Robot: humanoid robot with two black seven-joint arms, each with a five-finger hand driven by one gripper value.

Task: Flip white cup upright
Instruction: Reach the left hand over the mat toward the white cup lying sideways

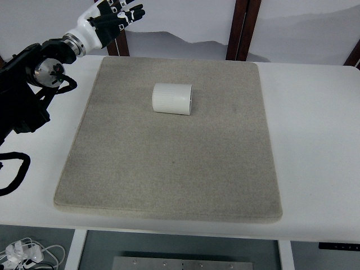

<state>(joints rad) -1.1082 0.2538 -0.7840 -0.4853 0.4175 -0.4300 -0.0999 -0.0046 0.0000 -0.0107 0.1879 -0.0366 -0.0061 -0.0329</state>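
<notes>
Next, I need to close my left gripper around the middle of the white cup's body (pixel 174 98), between the cup's rim and bottom.
A white ribbed cup (pixel 172 99) lies on its side on the upper middle of the beige mat (pixel 169 169), its mouth facing right. My left hand (pixel 117 16) is raised at the top left, beyond the mat's far left corner, well apart from the cup. Its black-and-white fingers are spread and hold nothing. The left arm runs in from the left edge. No right arm shows.
The mat lies on a white table (pixel 315 140). Dark wooden posts (pixel 243 28) stand behind the table's far edge. Black cables (pixel 17 174) hang by the left edge, and white cords (pixel 25 253) lie on the floor below.
</notes>
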